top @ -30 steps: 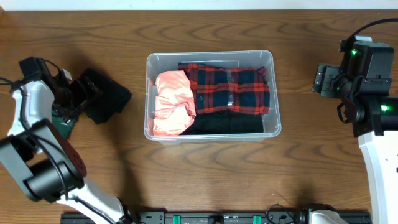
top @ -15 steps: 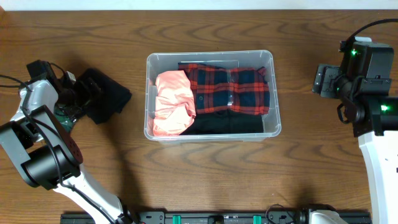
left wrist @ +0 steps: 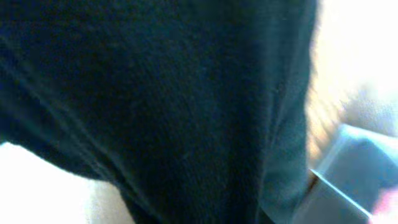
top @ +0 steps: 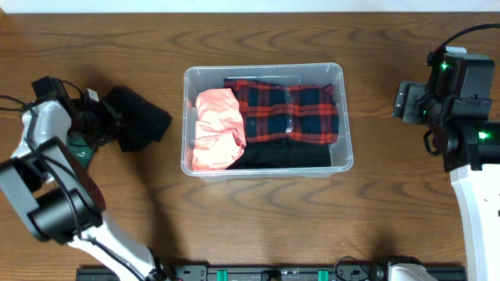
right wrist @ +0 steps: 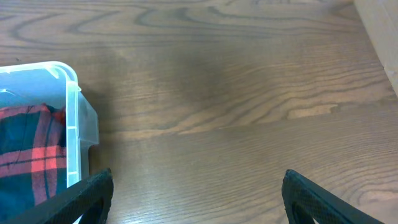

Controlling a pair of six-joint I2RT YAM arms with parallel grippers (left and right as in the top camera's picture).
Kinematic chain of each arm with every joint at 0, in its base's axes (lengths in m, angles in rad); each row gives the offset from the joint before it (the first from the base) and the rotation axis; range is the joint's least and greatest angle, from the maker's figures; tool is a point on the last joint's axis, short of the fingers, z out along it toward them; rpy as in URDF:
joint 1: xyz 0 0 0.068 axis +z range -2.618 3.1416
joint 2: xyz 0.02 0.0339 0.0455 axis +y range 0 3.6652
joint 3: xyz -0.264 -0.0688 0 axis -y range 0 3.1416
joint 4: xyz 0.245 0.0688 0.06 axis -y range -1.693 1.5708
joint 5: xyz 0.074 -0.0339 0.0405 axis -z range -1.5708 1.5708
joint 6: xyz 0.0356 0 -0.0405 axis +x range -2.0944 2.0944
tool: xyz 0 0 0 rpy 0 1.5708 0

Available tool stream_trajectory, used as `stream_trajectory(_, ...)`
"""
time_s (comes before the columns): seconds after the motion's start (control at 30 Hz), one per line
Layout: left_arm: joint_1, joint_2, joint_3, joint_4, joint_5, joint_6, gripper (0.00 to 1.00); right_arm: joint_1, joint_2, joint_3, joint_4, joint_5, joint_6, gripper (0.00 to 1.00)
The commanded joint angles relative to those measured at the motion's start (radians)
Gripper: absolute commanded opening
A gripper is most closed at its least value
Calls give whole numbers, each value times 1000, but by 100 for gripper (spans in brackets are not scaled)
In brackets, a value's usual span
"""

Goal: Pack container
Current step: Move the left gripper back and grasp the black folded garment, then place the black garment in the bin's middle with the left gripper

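Next, my left gripper lets go of the black garment on the red plaid shirt (top: 259,133), next to the pink garment in the container.
The container (top: 266,68), a clear plastic bin, stands mid-table and holds a pink garment (top: 217,129), a red plaid shirt (top: 289,111) and dark cloth (top: 285,156). Left of it is a black garment (top: 142,123), neatly folded. My left gripper (top: 108,125) is shut on that garment's left edge. The same black cloth (left wrist: 155,93) fills the left wrist view and hides the fingers. At the table's right my right gripper (right wrist: 196,202) is open over bare wood. The container's corner (right wrist: 73,124) shows to its left.
A dark green item (top: 78,148) lies under the left arm near the table's left edge. The table's far right edge (right wrist: 379,37) runs close to the right gripper. Bare wood lies between the black garment and the container.
My left gripper has shut on the black garment, and the cloth has stayed folded and shifted slightly right. The right arm has not moved.
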Motion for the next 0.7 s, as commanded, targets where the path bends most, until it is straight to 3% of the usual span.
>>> stream_trajectory(0.0,-18,-185,4,-23,58,39,6,-6,-11,-1,-1,0,16,85)
stream_trajectory(0.17,-114,-426,6,-83,58,43,6,-6,-11,-1,-1,0,16,85)
stream_trajectory(0.37,-409,-613,6,-98,54,51,6,-6,-11,-1,-2,0,16,85)
stream_trajectory(0.53,-648,-591,4,-136,54,91,6,-6,-11,-1,-10,0,16,85)
stream_trajectory(0.67,-761,-502,-7,-165,54,104,6,-6,-11,-1,-10,0,16,85)
